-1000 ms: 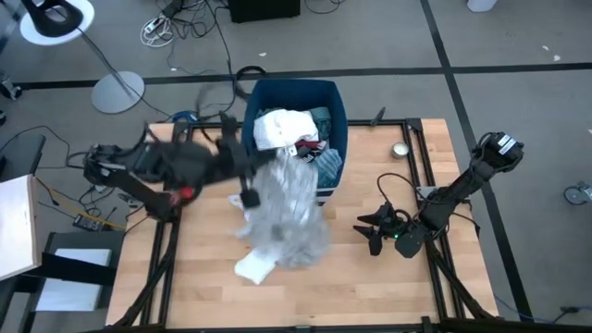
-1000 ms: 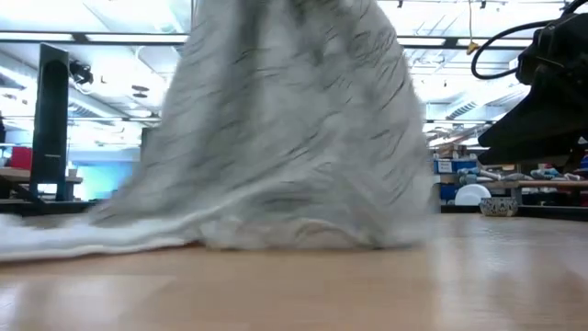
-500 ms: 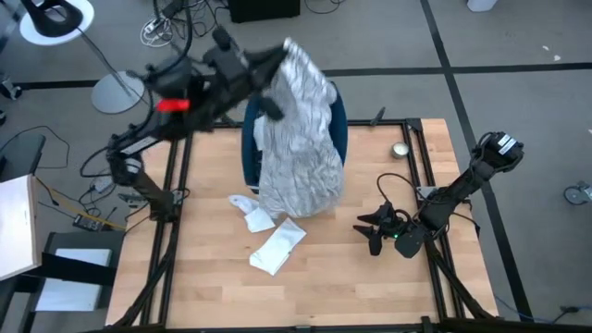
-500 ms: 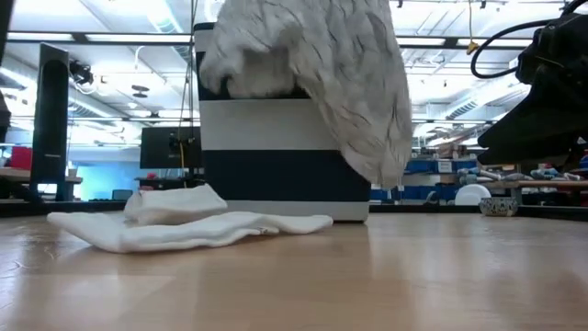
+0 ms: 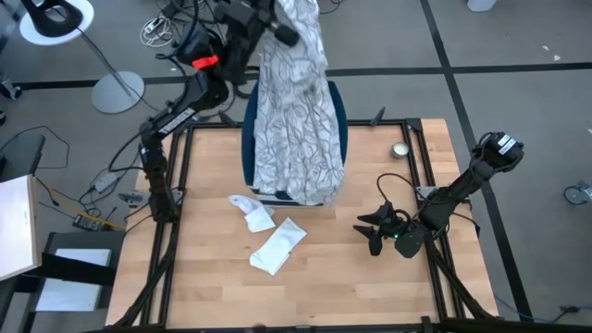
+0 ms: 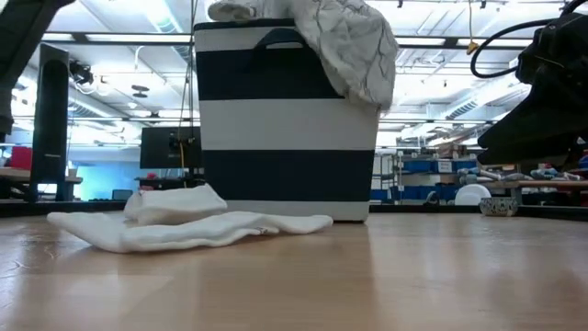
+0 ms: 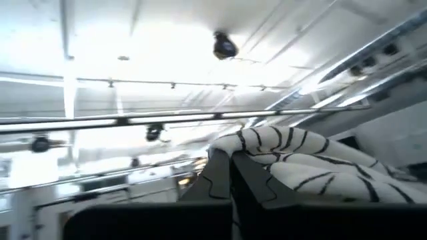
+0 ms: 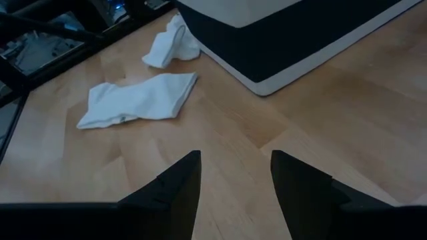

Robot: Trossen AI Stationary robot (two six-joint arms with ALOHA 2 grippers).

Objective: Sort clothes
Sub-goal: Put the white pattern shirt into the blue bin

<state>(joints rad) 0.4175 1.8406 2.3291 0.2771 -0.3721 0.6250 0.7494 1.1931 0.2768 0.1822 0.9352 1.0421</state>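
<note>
The robot's left gripper will release the black-printed white garment inside the dark blue bin [image 5: 293, 129] at the table's far edge. The garment now hangs down over the bin.
My left gripper [image 5: 280, 20] is raised high above the dark blue bin [image 5: 248, 139] at the table's far edge. It is shut on a black-printed white garment [image 5: 296, 111] that hangs down over the bin. In the low view the garment [image 6: 354, 46] drapes past the top of the bin [image 6: 285, 147]. Two white cloths [image 5: 252, 211] [image 5: 277, 246] lie flat on the table in front of the bin. My right gripper [image 5: 374, 228] is open and empty, low over the table's right side. My left gripper pinches a bunched fold of the garment's top end [image 7: 267, 143] between its two shut fingers [image 7: 220, 183]. The garment hangs slack below the fingers, lifted clear of the table, its lower end [image 6: 367, 87] level with the bin's upper wall.
A small round tin [image 5: 400, 150] sits near the table's far right corner. The right wrist view shows the white cloths [image 8: 140, 100] and the bin's near corner [image 8: 287, 47] ahead of the open fingers. Bare wood lies along the near edge.
My left gripper has risen steeply and gone toward the table's far edge, carrying the printed garment. The garment, whose lower part lay spread on the table, is lifted clear and hangs over the bin. The two white cloths it covered stay on the table.
</note>
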